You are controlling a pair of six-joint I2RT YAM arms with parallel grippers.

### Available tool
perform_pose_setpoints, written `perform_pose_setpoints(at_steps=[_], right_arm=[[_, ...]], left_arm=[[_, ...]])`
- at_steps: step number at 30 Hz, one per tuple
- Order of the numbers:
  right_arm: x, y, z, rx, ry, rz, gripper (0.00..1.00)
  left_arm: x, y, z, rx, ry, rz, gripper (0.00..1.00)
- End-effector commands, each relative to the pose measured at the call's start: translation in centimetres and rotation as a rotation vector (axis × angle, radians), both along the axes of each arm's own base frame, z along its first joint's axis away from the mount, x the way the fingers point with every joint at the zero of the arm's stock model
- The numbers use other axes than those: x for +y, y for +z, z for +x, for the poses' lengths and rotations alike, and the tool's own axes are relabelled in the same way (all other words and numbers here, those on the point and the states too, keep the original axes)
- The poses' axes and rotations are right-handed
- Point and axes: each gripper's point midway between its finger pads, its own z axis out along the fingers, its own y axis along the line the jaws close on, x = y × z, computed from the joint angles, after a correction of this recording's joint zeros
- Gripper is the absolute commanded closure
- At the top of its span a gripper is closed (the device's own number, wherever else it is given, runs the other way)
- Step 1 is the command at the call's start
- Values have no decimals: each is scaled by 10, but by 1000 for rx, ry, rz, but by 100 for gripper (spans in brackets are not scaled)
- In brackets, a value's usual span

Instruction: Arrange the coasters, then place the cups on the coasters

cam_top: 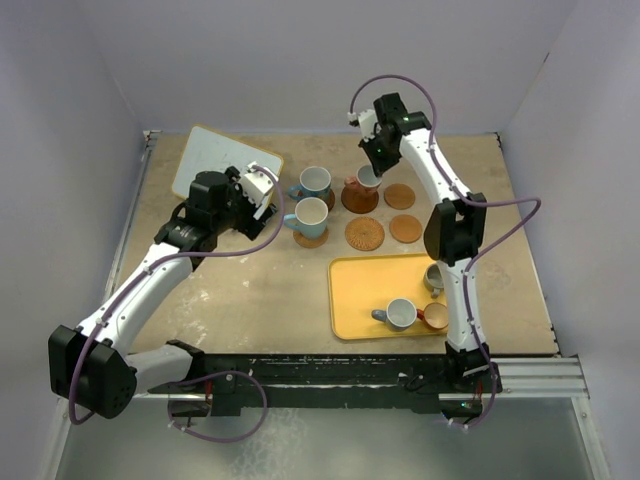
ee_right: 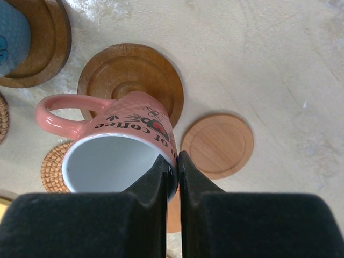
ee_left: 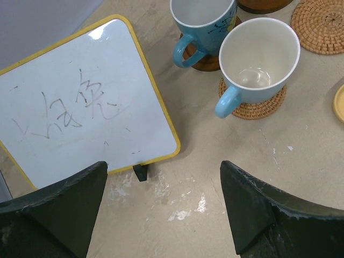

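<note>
The robot's right gripper should release the reddish cup on the dark wooden coaster (cam_top: 359,194) (ee_right: 131,90) just behind the bare woven one.
My right gripper (cam_top: 372,166) (ee_right: 172,165) is shut on the rim of the reddish cup (cam_top: 366,179) (ee_right: 121,145), one finger inside and one outside. The cup is over a dark wooden coaster (cam_top: 360,198) (ee_right: 134,72); I cannot tell whether it touches. Two light blue cups (cam_top: 315,182) (cam_top: 308,214) (ee_left: 259,59) stand on coasters to its left. Bare coasters lie at the right (cam_top: 399,196) (cam_top: 365,234) (cam_top: 405,229) (ee_right: 217,145). My left gripper (cam_top: 262,196) (ee_left: 161,215) hangs open over bare table, left of the blue cups.
A yellow tray (cam_top: 360,295) near the front holds a grey cup (cam_top: 434,275), a blue-grey cup (cam_top: 400,314) and an orange-brown cup (cam_top: 434,317). A yellow-edged whiteboard (cam_top: 215,160) (ee_left: 80,102) lies at the back left, just beyond my left fingers.
</note>
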Motion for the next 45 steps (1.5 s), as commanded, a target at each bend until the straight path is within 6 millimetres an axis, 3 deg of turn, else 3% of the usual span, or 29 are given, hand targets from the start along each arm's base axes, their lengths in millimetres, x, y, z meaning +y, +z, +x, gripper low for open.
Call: perform_pose_setpoints(at_steps=[1,15,32,45], right_arm=[[14,29,15,-105,12,23,100],[21,7,11,-68,32,-19,100],[24,-5,17,-67,40,-23,100],[31,-20,11,-22,55,-12,100]], left_arm=[[-3,11,1,-48,-17,-34,18],[-3,13,-1,-50,-24,-39,18],[-5,8,-1,-39,-34,-35,18],[-5,10,-1,-41,-36,-36,18]])
